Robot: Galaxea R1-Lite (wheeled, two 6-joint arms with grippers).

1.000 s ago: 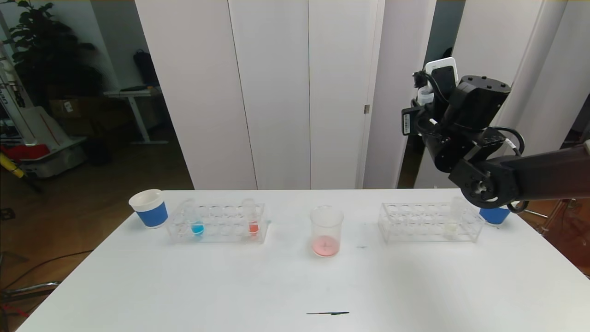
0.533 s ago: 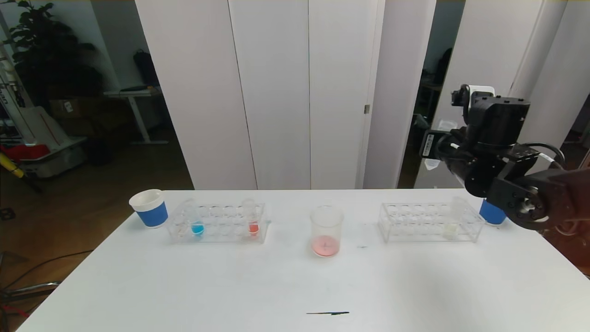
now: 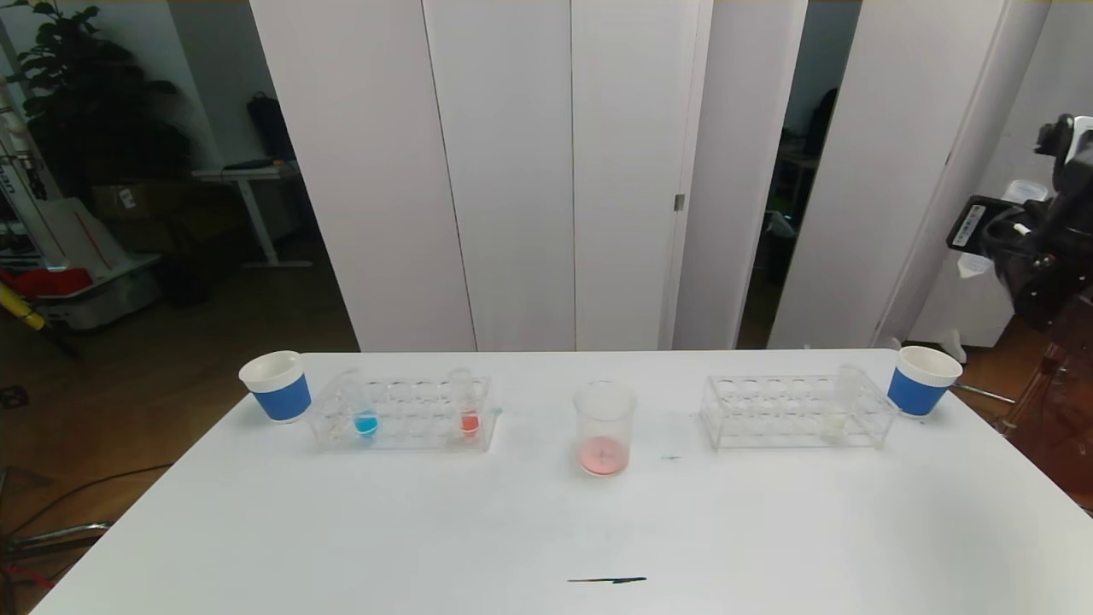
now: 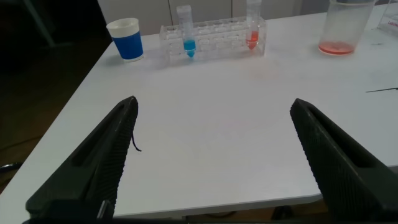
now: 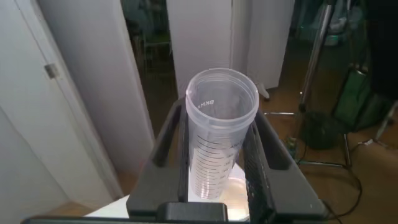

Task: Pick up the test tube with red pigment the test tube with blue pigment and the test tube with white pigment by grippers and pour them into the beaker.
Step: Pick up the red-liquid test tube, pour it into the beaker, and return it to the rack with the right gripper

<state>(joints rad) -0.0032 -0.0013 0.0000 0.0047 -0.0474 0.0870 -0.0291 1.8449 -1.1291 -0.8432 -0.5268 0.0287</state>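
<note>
The robot's right gripper should release the empty clear tube inside the blue-banded paper cup (image 3: 931, 364) (image 5: 234, 195) beside the white-pigment tube's rack. The empty tube is now raised past the table's edge.
The blue-pigment tube (image 3: 365, 412) and a red-pigment tube (image 3: 468, 410) stand in the left rack (image 3: 401, 436); both also show in the left wrist view, blue (image 4: 186, 36) and red (image 4: 252, 34). The white-pigment tube (image 3: 839, 412) stands in the right rack (image 3: 768, 427). The beaker (image 3: 604, 427), also in the left wrist view (image 4: 343, 28), holds a little pink-red liquid. My right gripper (image 3: 995, 235), raised past the table's right edge, is shut on an empty clear graduated tube (image 5: 219, 140). My left gripper (image 4: 214, 101) is open and empty, low over the table's near left part.
Blue-banded white paper cups stand at the far left (image 3: 277, 386) and far right (image 3: 920, 380) of the white table (image 3: 546, 530). A thin dark mark (image 3: 606, 581) lies near the front edge. White wall panels stand behind the table.
My right arm has swung right, from above the right rack to beyond the table's edge, carrying the empty tube. The right cup is now uncovered.
</note>
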